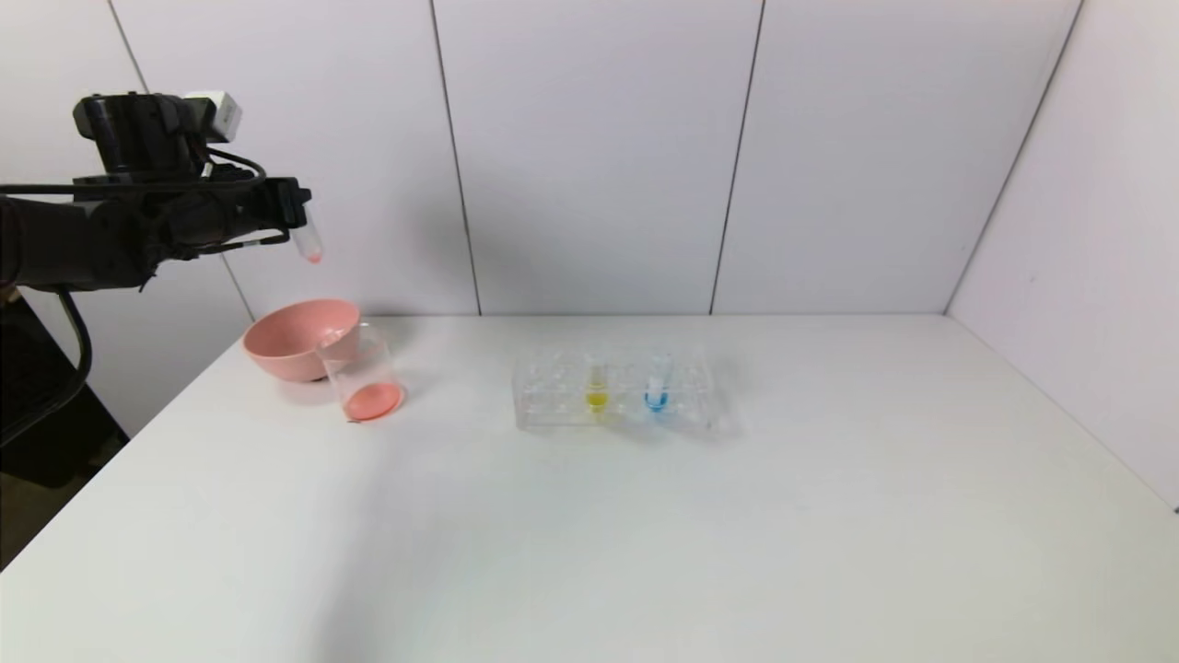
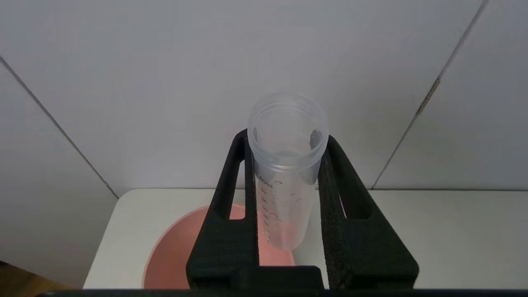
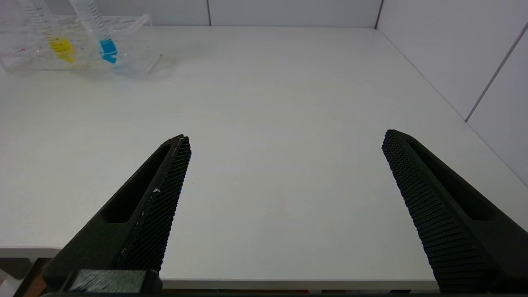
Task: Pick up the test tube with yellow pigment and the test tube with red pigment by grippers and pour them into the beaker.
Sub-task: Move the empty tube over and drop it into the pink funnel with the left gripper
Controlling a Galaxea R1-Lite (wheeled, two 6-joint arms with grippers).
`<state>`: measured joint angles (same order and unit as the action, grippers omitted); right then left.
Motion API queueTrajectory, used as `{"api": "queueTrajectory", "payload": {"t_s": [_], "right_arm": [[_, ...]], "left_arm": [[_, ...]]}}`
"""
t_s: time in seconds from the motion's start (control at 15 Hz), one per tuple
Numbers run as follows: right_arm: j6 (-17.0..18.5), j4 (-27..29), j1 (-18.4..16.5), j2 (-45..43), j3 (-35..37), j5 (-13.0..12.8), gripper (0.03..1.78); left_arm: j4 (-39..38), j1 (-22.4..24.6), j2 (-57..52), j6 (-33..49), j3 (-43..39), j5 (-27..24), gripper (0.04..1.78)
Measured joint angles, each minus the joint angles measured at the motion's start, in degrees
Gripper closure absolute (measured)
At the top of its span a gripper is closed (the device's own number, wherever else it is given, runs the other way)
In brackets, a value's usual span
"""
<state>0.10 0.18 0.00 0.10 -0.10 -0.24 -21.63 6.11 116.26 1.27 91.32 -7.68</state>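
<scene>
My left gripper needs to release the test tube with red pigment that it has, letting it go inside the pink bowl [image 1: 309,328] [image 2: 220,253] behind the beaker. The tube is now high above the table's corner.
My left gripper [image 1: 299,207] is high above the table's far left corner, shut on the test tube with red pigment [image 1: 309,241]. In the left wrist view the tube [image 2: 284,185] hangs roughly upright between the black fingers [image 2: 231,214], open mouth up and a faint red tint at its tip. Below it, the clear beaker [image 1: 364,378] holds red liquid at its bottom. The test tube with yellow pigment [image 1: 597,387] stands in the clear rack [image 1: 553,405] at mid-table. My right gripper [image 3: 284,142] is open and holds nothing, low over the table's near edge.
A pink bowl [image 1: 293,336] sits just behind the beaker, touching or nearly touching it, and shows under the held tube [image 2: 173,255]. A blue-liquid tube [image 1: 656,391] stands in the rack beside the yellow one. White walls close off the table's back and right.
</scene>
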Motion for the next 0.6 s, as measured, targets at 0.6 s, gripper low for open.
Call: {"api": "queueTrajectory", "payload": {"t_s": [0.6], "right_arm": [[0.0,0.0,0.0,0.0,0.0,0.0,0.11]], "left_arm": [[-10.7,3.4,4.3,6.5,-10.7,2.6,1.38]]}}
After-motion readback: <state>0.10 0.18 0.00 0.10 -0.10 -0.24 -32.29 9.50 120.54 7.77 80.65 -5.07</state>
